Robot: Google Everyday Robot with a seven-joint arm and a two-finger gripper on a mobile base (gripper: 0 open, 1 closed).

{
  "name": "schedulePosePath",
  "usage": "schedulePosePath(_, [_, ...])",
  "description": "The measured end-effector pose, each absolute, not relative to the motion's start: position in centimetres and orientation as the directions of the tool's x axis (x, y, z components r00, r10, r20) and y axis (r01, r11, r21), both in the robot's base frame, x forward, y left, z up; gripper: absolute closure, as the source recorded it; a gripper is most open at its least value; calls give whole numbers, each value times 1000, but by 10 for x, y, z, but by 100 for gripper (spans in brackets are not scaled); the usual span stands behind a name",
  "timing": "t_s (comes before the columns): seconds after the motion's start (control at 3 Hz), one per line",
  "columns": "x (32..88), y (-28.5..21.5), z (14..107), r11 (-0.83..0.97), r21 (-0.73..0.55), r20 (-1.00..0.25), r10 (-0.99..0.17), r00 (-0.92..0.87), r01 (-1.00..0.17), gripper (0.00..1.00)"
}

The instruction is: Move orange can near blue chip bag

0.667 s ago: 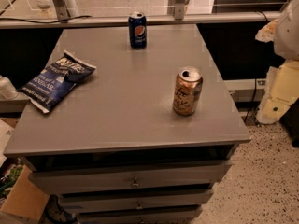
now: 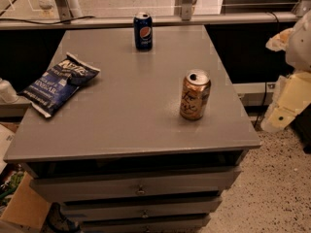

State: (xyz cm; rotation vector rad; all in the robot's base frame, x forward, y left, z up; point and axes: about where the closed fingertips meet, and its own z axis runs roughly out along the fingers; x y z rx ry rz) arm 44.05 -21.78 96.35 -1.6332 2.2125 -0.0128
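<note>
I will close my gripper around the lower part of the orange can (image 2: 193, 105), below the middle of its upright body.
The orange can (image 2: 195, 95) stands upright on the right part of the grey cabinet top (image 2: 131, 110). The blue chip bag (image 2: 59, 83) lies flat near the left edge, far from the can. My gripper (image 2: 286, 106) is the cream-coloured part at the right edge of the camera view. It is off the cabinet, to the right of the can and about level with it, holding nothing that I can see.
A dark blue Pepsi can (image 2: 143, 31) stands at the back middle of the top. Drawers (image 2: 140, 188) sit below the front edge. A cardboard box (image 2: 24, 208) is on the floor at the lower left. A rail (image 2: 155, 19) runs behind the cabinet.
</note>
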Motion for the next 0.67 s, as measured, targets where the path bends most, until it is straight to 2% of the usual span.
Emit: schedulePosePath(0.67, [466, -202, 913, 398, -172, -620, -754, -215, -901, 0])
